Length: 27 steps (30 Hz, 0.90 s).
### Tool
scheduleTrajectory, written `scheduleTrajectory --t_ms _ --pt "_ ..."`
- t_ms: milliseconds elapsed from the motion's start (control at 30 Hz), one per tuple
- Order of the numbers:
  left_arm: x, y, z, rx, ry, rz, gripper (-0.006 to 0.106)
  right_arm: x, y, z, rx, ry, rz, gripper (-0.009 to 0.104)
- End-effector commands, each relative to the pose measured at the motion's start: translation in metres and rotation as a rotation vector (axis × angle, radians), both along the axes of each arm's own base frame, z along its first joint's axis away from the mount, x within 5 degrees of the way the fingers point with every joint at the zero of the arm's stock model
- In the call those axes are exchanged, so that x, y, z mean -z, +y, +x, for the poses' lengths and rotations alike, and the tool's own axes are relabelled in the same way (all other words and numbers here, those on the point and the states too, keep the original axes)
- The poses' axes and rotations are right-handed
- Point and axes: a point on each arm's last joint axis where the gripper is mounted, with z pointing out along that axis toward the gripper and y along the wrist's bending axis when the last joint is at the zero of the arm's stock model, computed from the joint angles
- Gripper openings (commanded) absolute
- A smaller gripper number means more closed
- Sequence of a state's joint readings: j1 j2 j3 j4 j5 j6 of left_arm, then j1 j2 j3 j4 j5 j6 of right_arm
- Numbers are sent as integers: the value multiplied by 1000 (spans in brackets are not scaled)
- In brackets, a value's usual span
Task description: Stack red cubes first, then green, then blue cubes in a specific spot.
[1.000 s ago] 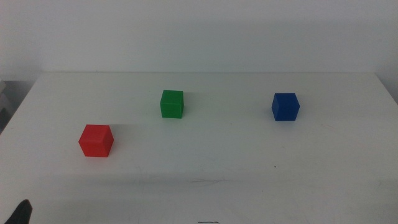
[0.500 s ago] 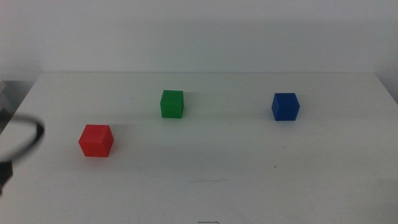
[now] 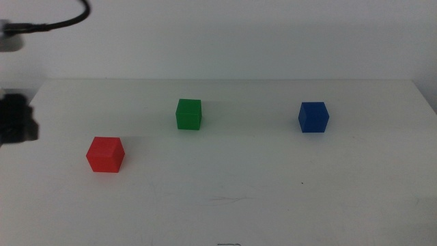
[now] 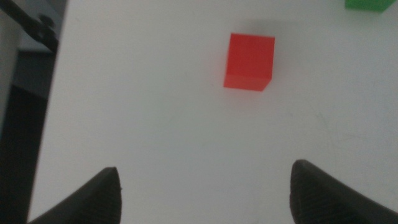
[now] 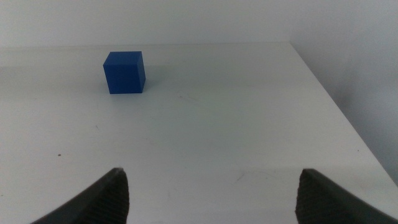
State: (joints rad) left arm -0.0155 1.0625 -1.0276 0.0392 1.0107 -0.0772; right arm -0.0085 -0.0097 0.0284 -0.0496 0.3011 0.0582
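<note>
My left gripper should close on the upper part of the red cube (image 3: 106, 145) (image 4: 250, 55), since red goes first in the stack.
The red cube (image 3: 105, 154) sits on the white table at the left; it also shows in the left wrist view (image 4: 249, 61). The green cube (image 3: 189, 114) stands behind it toward the middle, and its edge shows in the left wrist view (image 4: 372, 4). The blue cube (image 3: 313, 117) stands at the right and shows in the right wrist view (image 5: 124, 72). My left arm (image 3: 17, 117) is at the left edge, above the table; its gripper (image 4: 205, 186) is open and empty, short of the red cube. My right gripper (image 5: 211, 193) is open and empty, well short of the blue cube, and out of the middle view.
The white table (image 3: 239, 184) has its left edge (image 4: 53, 93) close beside my left gripper, with a dark drop beyond it. The table's right edge (image 5: 336, 106) runs past the blue cube. A black cable (image 3: 61, 20) hangs at the top left.
My left arm has risen from the bottom left corner up along the table's left edge. The three cubes have not moved.
</note>
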Motion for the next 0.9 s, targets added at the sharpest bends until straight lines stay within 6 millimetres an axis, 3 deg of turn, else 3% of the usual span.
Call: scheduleTrajectory --t_ms 0,167,467,867 --pt "-12 -4 19 12 -28 -25 91 -14 0 -1 1 -117 -19 87" --pt "-8 -7 61 38 39 -32 91 -14 0 -1 1 -117 -19 87" --pt "19 -20 127 107 182 -32 91 -14 0 -1 1 -117 -19 87" --pt "79 -33 177 155 295 -15 91 -14 0 -1 1 -117 -19 87"
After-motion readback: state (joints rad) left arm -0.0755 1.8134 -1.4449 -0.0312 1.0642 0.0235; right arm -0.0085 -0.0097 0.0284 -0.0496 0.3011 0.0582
